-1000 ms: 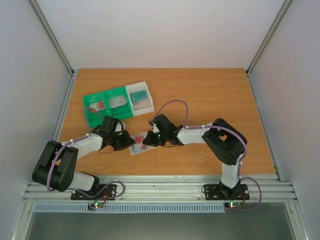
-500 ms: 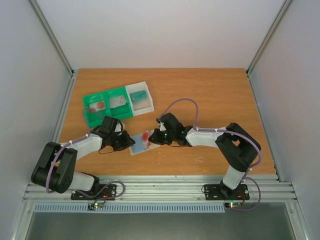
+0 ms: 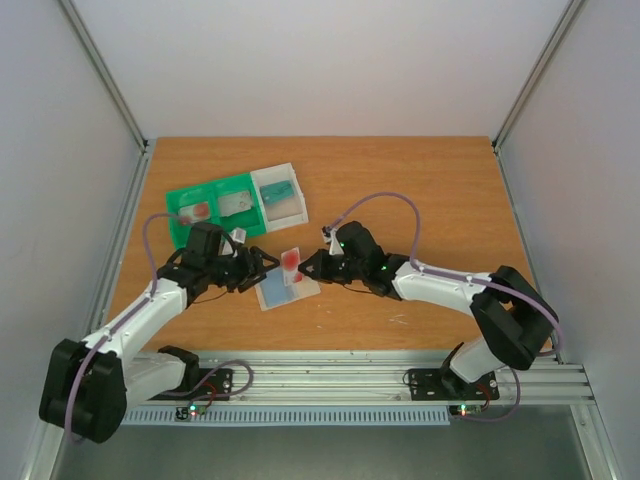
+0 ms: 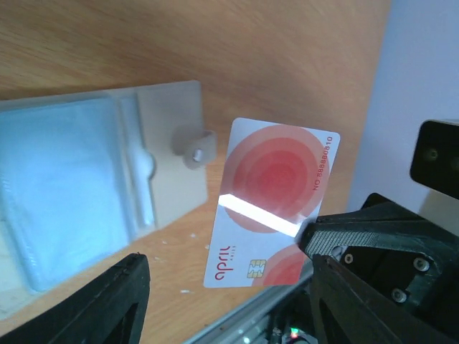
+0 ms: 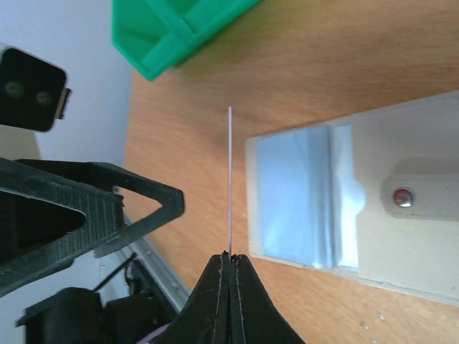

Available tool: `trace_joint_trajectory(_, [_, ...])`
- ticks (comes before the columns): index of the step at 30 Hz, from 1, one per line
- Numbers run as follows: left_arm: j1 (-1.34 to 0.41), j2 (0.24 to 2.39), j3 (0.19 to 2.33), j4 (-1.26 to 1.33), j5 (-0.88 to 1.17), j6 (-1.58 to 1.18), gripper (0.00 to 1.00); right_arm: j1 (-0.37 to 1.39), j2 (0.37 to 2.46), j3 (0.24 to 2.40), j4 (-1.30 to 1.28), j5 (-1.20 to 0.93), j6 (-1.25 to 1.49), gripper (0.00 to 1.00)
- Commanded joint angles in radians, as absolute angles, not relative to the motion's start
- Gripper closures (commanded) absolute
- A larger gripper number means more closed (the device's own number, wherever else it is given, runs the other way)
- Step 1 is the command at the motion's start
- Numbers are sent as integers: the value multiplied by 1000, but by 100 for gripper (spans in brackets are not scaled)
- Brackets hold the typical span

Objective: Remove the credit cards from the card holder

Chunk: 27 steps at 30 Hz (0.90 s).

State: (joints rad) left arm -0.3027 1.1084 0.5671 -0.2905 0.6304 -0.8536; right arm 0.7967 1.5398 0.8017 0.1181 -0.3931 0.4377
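My right gripper holds the credit card's long edge near the chip; it should grip the opposite short end [image 4: 285, 128] and offer my left gripper the chip end.
The pale blue-grey card holder [image 3: 283, 291] lies open and flat on the table, its pockets [image 4: 64, 179] and its white tab [image 5: 419, 197] showing. My right gripper [image 3: 306, 263] is shut on one edge of a white credit card with red circles [image 4: 276, 193] and holds it in the air, clear of the holder. In the right wrist view this card [image 5: 229, 179] shows edge-on, rising from the shut fingertips of the right gripper [image 5: 230, 256]. My left gripper [image 3: 258, 268] is open, its fingers [image 4: 107, 301] spread just to the left of the card without touching it.
A green-and-white three-compartment tray [image 3: 213, 186] stands behind the left arm, with a red-printed card [image 3: 197, 211], a grey card [image 3: 235, 204] and a teal card [image 3: 281, 189] in it. The two grippers are close together above the holder.
The right gripper has drawn the white-and-red card out of the holder and lifted it to the right. The left gripper has opened, let go of the holder and risen.
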Motion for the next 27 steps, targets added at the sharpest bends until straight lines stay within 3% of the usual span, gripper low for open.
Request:
trace_joint_trajectory(1, [-305,1046,590,-247,712,-940,36,793,1450,761,262,-411,521,99])
trace_joint_trajectory(9, [-305,971,555,-50,809,-1092,38,793,1329,681,428,-415,598,99])
trace_joint_trajectory(15, [-305,941,533,117,845,-1201,60,795,1351,665,542,-473,655,99])
trace_joint_trajectory(21, [-305,947,527,167,872,-1204,98,794,1360,647,570,-492,657,99])
trace_joint_trajectory(25, [-305,957,535,200,900,-1202,100,795,1326,654,509,-509,601,94])
trace_joint_trajectory(27, [-305,964,545,204,920,-1191,100,794,1292,669,426,-516,544,81])
